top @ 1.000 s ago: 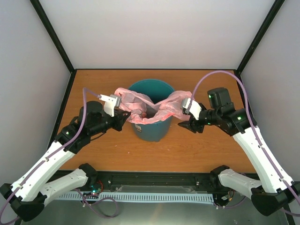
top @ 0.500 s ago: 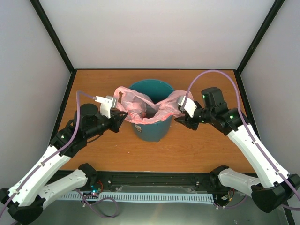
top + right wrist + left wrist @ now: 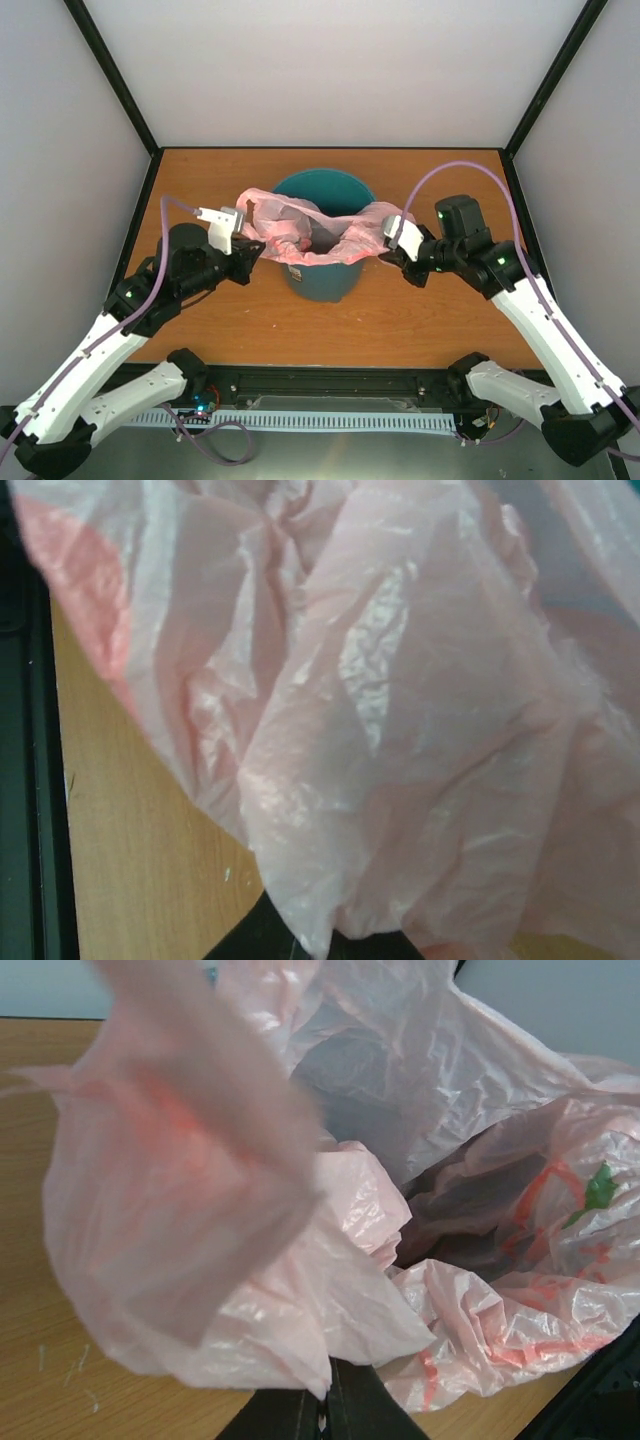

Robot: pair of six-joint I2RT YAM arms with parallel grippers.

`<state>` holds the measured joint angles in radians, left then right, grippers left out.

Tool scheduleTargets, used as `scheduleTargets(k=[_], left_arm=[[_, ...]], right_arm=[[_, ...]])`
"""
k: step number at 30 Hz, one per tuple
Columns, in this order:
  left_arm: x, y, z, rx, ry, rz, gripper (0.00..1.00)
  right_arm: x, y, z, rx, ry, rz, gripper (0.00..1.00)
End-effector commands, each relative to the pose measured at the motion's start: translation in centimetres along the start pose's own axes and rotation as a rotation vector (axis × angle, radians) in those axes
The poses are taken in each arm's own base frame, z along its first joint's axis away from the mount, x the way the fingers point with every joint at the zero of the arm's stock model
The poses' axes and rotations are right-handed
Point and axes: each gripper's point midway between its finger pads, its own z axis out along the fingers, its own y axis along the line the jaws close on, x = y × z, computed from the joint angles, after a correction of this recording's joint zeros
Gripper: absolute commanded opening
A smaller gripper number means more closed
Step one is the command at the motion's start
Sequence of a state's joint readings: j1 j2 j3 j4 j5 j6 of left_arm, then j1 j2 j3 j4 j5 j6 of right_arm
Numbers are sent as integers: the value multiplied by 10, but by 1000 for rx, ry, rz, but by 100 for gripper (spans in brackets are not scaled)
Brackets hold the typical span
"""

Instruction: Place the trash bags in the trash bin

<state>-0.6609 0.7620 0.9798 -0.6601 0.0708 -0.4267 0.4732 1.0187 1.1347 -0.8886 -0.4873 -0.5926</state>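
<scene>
Next, my left gripper opens and takes the bag's far corner [image 3: 249,196], since it is holding the trash bag's near edge while the bin's far rim stands uncovered.
A teal-green trash bin [image 3: 322,280] stands mid-table with a crinkly translucent pink trash bag [image 3: 300,235] draped across its mouth. The bag's two edges hang out past the rim on the left and right. My left gripper [image 3: 250,250] is at the bag's left edge, shut on the film [image 3: 300,1290]; its black fingers [image 3: 365,1415] meet under the plastic. My right gripper [image 3: 388,250] is at the bag's right edge, shut on the plastic [image 3: 400,780], which fills the right wrist view and hides most of the fingers.
The wooden table [image 3: 420,320] is walled by grey panels on three sides with black corner posts. Purple cables [image 3: 470,170] arc above both arms. A black rail runs along the near edge between the arm bases.
My right gripper has moved left toward the bin and closed on the bag's right edge. The left arm shifted slightly left, keeping its hold; the bag is bunched more over the rim.
</scene>
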Motion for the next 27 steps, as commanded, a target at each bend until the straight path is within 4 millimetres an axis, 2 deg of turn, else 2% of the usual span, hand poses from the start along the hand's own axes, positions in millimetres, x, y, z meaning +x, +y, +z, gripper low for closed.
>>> scheduleTargets(k=[1, 5, 10, 14, 18, 25, 27], left_arm=[[-11, 3, -28, -39, -43, 9, 1], [-4, 7, -33, -50, -35, 8, 1], [1, 11, -35, -69, -19, 6, 1], [-10, 10, -50, -84, -51, 12, 1], [-20, 0, -66, -46, -80, 14, 1], [-10, 5, -61, -52, -59, 16, 1], [-5, 13, -56, -90, -55, 17, 1]], right_arm=[[14, 22, -10, -26, 3, -48, 3], [27, 26, -9, -25, 28, -59, 3], [30, 39, -11, -83, 30, -80, 3], [25, 57, -21, -153, -5, -137, 3], [18, 64, -31, -172, -33, -175, 3], [13, 65, -32, -186, -48, -173, 3], [13, 55, -27, -141, -41, -157, 3]])
